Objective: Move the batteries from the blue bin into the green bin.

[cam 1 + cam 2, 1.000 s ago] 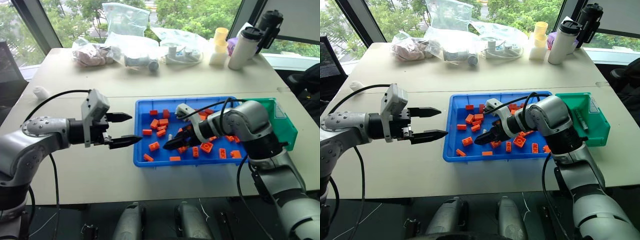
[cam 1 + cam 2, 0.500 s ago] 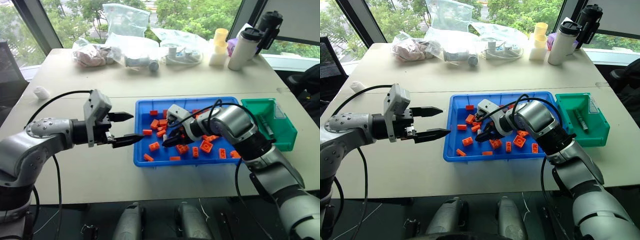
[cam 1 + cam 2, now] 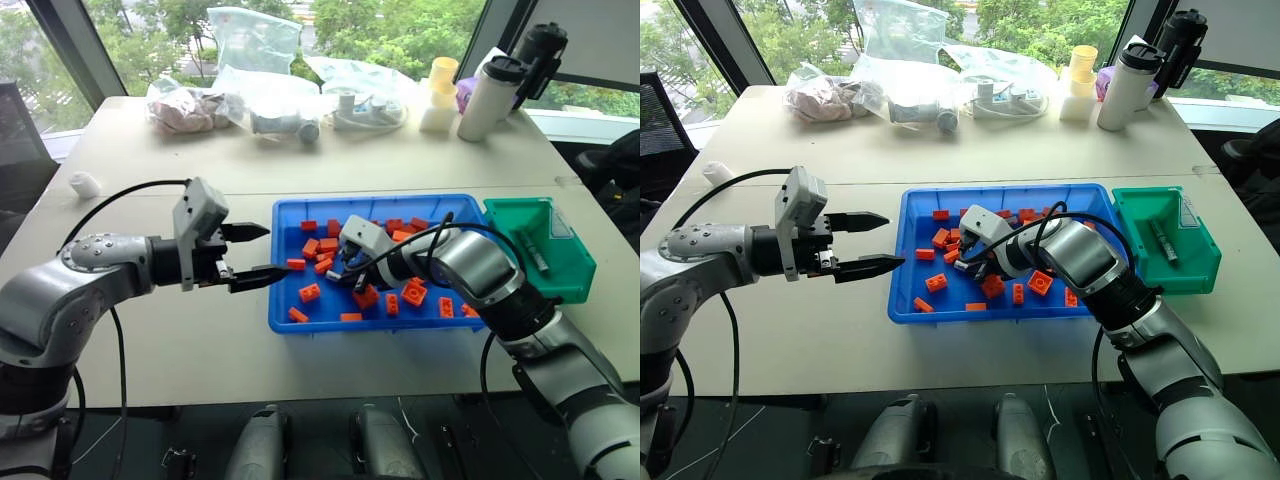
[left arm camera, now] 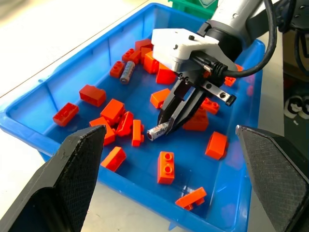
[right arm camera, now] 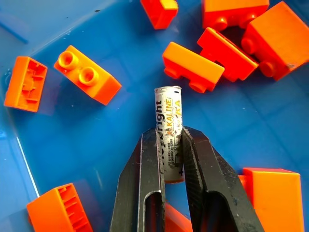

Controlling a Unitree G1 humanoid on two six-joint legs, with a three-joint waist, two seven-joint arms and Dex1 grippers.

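Note:
Next, I release the grey battery from my right gripper inside the green bin (image 3: 540, 245), close beside the battery lying there.
The blue bin (image 3: 282, 318) lies mid-table, strewn with orange bricks (image 3: 309, 292). My right gripper (image 5: 171, 133) reaches down into its middle and is shut on a grey battery (image 5: 167, 116), which lies low against the bin floor. The same grip shows in the left wrist view, with the battery (image 4: 158, 130) sticking out past the right gripper (image 4: 168, 122). A second battery (image 4: 126, 72) lies among bricks near the bin's far wall. My left gripper (image 3: 275, 251) hovers open just outside the bin's left wall. The green bin (image 3: 562, 278) stands to the right, holding a battery (image 3: 533, 252).
Along the table's far side lie plastic bags (image 3: 250, 100), yellow cups (image 3: 438, 90), a white flask (image 3: 487, 95) and a black bottle (image 3: 535, 50). A small white object (image 3: 84, 184) sits at the far left. The table's near edge runs close below the blue bin.
My right gripper has gone from open to shut on the battery, rolling its wrist as it closed. The left arm has edged right, toward the blue bin.

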